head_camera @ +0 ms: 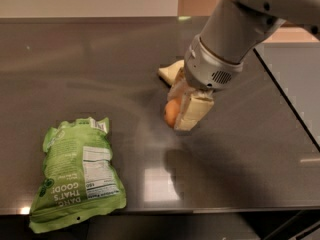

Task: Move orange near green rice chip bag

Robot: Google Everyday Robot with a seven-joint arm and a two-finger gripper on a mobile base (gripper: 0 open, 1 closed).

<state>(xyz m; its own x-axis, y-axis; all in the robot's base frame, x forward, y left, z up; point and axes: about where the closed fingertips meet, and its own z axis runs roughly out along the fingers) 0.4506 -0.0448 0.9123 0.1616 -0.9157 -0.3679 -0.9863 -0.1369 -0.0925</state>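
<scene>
I should let go of the orange on the dark table (143, 148), next to the white label panel of the green rice chip bag.
My gripper (181, 110) hangs from the grey arm at the middle of the dark table. It is shut on the orange (172, 112), a small round fruit showing between its cream-coloured fingers (193, 112), held above the tabletop. The green rice chip bag (75, 175) lies flat near the table's front left edge, with a white label panel and white lettering. The orange is well to the right of the bag, apart from it.
A pale yellow sponge (169, 72) lies on the table just behind the gripper, partly hidden by the arm. The table's right edge (290, 104) runs diagonally at the right. The front edge (200, 210) is close to the bag.
</scene>
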